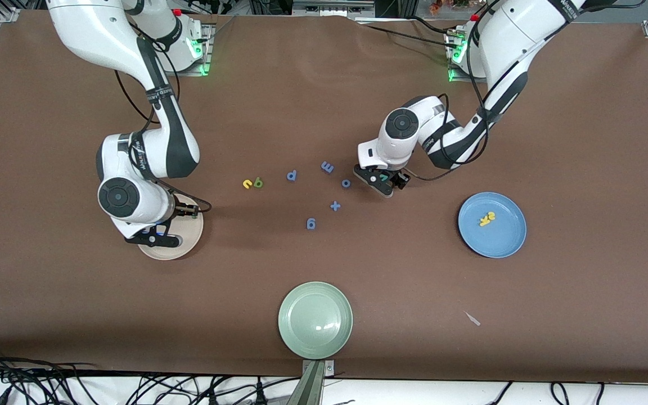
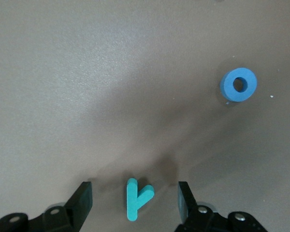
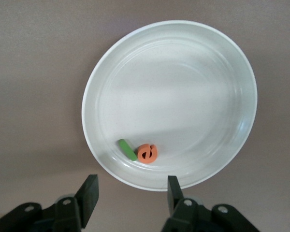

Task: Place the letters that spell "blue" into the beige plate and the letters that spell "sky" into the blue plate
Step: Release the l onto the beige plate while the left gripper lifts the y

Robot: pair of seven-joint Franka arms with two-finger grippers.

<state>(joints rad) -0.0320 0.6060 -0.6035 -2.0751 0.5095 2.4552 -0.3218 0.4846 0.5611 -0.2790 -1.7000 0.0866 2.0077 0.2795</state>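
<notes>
My right gripper is to go next to the yellow u (image 1: pixel 247 184) beside the green b on the table and take hold of it by its sides.
The teal y (image 2: pixel 137 198) lies flat on the brown table between the fingers of my left gripper (image 2: pixel 135 200), which is open with a gap on each side of the letter. From the front, that left gripper (image 1: pixel 383 183) is low over the y (image 1: pixel 384 178). My right gripper (image 1: pixel 155 239) hangs open and empty over the edge of the beige plate (image 1: pixel 187 239). In the beige plate (image 3: pixel 183 87) lie the olive-green l (image 3: pixel 127 149) and orange e (image 3: pixel 147 153). The yellow s and k (image 1: pixel 487 219) lie in the blue plate (image 1: pixel 504 239). The yellow u (image 1: pixel 247 184) and green b (image 1: pixel 258 182) lie together on the table.
Blue letters and a plus sign are scattered mid-table: p (image 1: pixel 292 175), m (image 1: pixel 327 167), o (image 1: pixel 346 183), plus (image 1: pixel 334 206), 6 (image 1: pixel 311 224). The blue o (image 2: pixel 239 85) lies close to the y. A pale green plate (image 1: pixel 315 319) sits near the table's front edge.
</notes>
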